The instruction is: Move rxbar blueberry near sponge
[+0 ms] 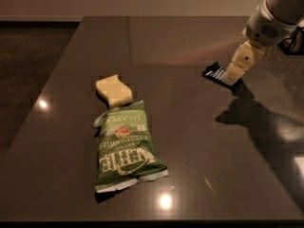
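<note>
My gripper is to close next on the rxbar blueberry at its end (231, 78) farthest from the sponge.
The rxbar blueberry (214, 73) is a small dark blue bar with white lettering, lying on the dark table at the right. My gripper (233, 73) has come down from the upper right and sits over the bar's right end, hiding that part. The sponge (114, 90), a pale yellow block with wavy sides, lies left of centre, well away from the bar.
A large green chip bag (126, 146) lies just in front of the sponge, its top edge touching it. The dark table (190, 141) ends at its left edge (57, 80) and front edge. A dark object (294, 42) sits at the far right.
</note>
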`<act>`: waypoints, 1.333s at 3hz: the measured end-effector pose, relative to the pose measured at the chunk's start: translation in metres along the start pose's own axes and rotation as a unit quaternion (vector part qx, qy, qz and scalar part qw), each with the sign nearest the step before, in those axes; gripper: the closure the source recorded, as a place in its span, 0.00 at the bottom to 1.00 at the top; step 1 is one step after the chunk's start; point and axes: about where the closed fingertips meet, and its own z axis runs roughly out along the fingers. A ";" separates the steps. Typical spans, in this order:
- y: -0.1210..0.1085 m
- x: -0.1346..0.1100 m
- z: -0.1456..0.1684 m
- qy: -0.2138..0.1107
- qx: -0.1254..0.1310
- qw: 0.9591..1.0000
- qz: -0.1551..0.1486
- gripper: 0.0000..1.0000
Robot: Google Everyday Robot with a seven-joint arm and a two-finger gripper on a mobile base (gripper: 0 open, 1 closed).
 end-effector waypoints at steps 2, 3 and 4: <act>-0.031 0.013 0.061 0.018 -0.029 0.999 0.037 0.00; -0.034 0.019 0.084 0.028 -0.041 0.998 0.042 0.00; -0.038 0.024 0.099 0.036 -0.049 0.997 0.046 0.00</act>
